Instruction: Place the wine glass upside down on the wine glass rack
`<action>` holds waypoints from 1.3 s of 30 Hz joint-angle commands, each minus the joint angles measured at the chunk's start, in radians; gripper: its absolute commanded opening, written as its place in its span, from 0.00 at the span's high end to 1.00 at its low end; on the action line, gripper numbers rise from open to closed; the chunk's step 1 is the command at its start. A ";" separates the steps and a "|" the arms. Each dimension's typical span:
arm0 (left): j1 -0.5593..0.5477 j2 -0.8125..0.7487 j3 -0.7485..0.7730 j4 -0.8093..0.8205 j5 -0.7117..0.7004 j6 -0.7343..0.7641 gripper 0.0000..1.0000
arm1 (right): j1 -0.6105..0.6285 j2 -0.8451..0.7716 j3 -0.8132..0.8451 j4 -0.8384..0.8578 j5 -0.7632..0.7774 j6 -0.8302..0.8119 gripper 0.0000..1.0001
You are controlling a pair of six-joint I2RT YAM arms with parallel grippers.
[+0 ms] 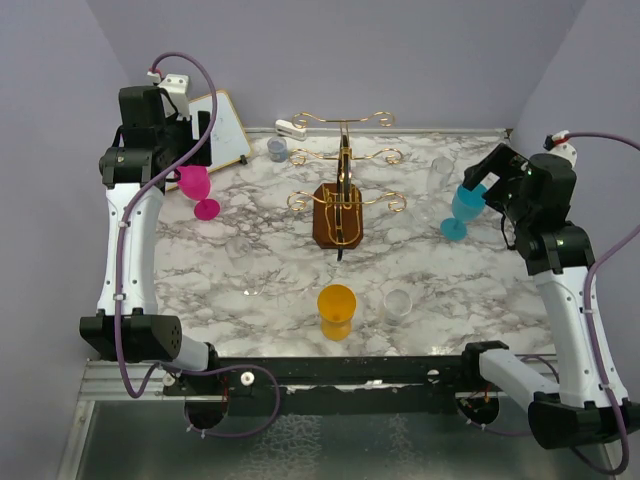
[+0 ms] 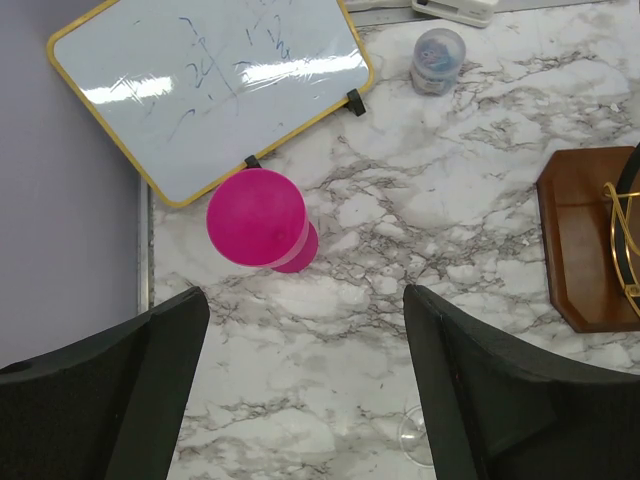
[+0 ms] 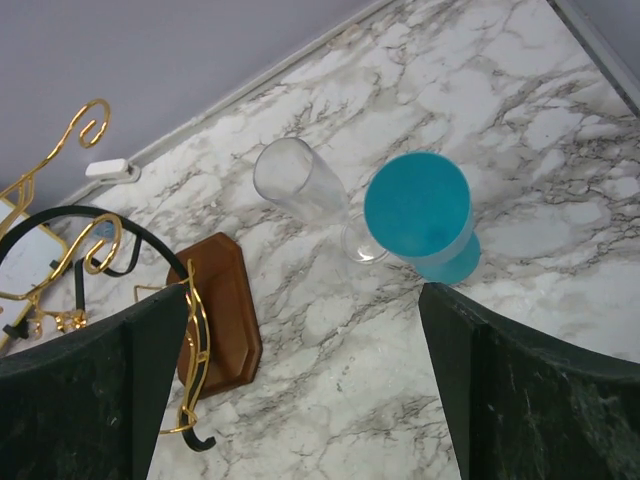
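Note:
Next, I move my right gripper to the clear wine glass's rim [image 1: 451, 168] [image 3: 307, 178], on the side toward the blue wine glass, and close it there.
The wine glass rack [image 1: 343, 190], gold scrolled wire on a brown wooden base, stands at the table's middle back. Its base shows in the left wrist view [image 2: 580, 240] and the right wrist view [image 3: 215, 310]. A magenta wine glass [image 1: 195, 187] stands upright at the left, below my open, empty left gripper [image 2: 305, 300], and shows from above in that view [image 2: 257, 218]. A blue wine glass [image 1: 465, 207] stands upright at the right, just ahead of my open, empty right gripper [image 3: 300, 300]. A clear wine glass [image 3: 300, 185] stands beside the blue one [image 3: 418, 215].
A yellow cup [image 1: 337, 310] and a small clear glass [image 1: 399, 305] stand near the front middle. A whiteboard [image 1: 225, 125], a small jar [image 1: 277, 149] and a white clip [image 1: 291, 128] sit at the back left. A clear glass foot [image 2: 415, 438] lies by the left gripper's right finger.

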 commanded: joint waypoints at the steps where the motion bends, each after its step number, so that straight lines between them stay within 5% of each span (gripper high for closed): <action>1: 0.006 -0.011 -0.008 0.004 0.019 0.002 0.18 | -0.001 0.063 0.082 -0.101 0.062 0.036 0.01; 14: 0.014 -0.021 -0.017 0.004 0.034 0.007 0.18 | -0.001 0.002 0.003 -0.066 0.063 -0.012 0.01; 20: 0.014 -0.025 -0.028 0.008 0.048 0.009 0.18 | -0.002 0.013 -0.017 -0.036 0.061 -0.160 0.01; 28: 0.014 -0.033 -0.055 0.012 0.066 0.012 0.17 | -0.024 0.210 0.189 -0.044 0.180 -0.162 0.26; 31: 0.013 -0.035 -0.065 0.017 0.086 0.011 0.17 | -0.046 0.309 0.264 -0.042 0.121 -0.176 0.40; 39: 0.014 -0.049 -0.072 0.022 0.060 0.014 0.17 | -0.047 0.483 0.337 0.037 -0.067 -0.254 0.54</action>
